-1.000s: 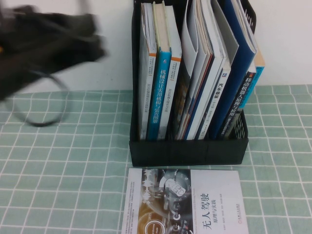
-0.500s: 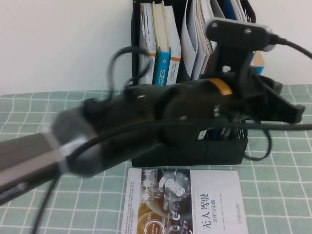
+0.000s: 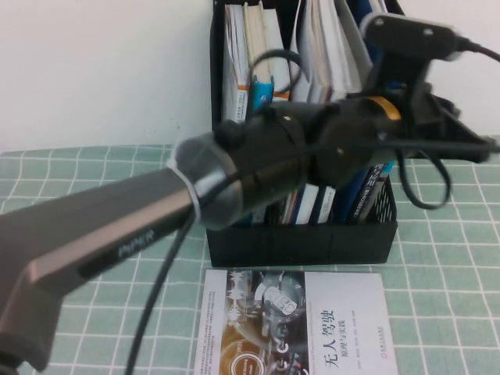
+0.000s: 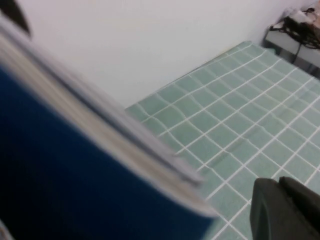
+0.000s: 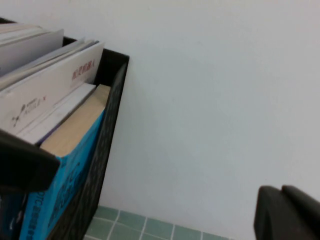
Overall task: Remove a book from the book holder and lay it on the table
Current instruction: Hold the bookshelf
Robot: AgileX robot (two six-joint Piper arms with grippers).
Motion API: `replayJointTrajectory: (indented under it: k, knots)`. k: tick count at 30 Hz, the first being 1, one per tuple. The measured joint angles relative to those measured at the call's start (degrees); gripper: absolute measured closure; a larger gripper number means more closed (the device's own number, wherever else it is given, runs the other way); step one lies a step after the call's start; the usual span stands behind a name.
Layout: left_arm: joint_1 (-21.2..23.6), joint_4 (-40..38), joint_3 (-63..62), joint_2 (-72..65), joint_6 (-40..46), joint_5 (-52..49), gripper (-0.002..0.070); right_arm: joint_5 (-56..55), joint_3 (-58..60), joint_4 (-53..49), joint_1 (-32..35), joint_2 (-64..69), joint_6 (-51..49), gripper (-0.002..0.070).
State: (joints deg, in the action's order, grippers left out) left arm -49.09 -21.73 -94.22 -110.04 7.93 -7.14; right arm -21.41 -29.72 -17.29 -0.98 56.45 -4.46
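Note:
I will move my right gripper next to the cyan book's spine (image 3: 388,166) (image 5: 38,210), beside the dark-blue book in the holder, and close it there.
The black book holder (image 3: 297,242) stands at the back of the green grid table (image 3: 453,273), packed with upright books. My left arm reaches across its front from the lower left. The left gripper (image 3: 480,147) hangs beside the holder's right end, shut and empty (image 4: 277,182). The cyan book (image 5: 65,190) with tan page edges sits at the right end of the holder (image 5: 107,130); in the high view the arm hides most of it. My right gripper (image 5: 280,192) is shut and empty, near the wall, facing the holder's right end. It is out of the high view.
A white book (image 3: 297,328) lies flat on the table in front of the holder. A large dark-blue book (image 4: 60,175) fills the near side of the left wrist view. A white wall stands behind the holder. Cables loop from the left arm.
The left arm swung in from the far left across the holder's front; its gripper now sits lower and further right than half a second ago. The books have not moved.

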Motion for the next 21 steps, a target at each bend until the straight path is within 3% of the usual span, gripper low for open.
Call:
replayJointTrajectory:
  k: [8,13,21]
  knots:
    - [4.92,3.21,-0.34,-0.25,-5.40,-11.50,0.0678,-4.11,1.19,-2.34,0.00,0.00,-0.39,0.0678]
    - [4.81,13.60,-0.34,-0.25,-12.64,-13.95,0.0678,-5.62,1.19,-5.76,0.00,1.05,-1.42,0.0678]
    - [4.21,33.52,-0.42,-0.33,-34.41,-15.69,0.0678,-15.00,1.19,-17.44,0.00,6.78,-5.94,0.0678]
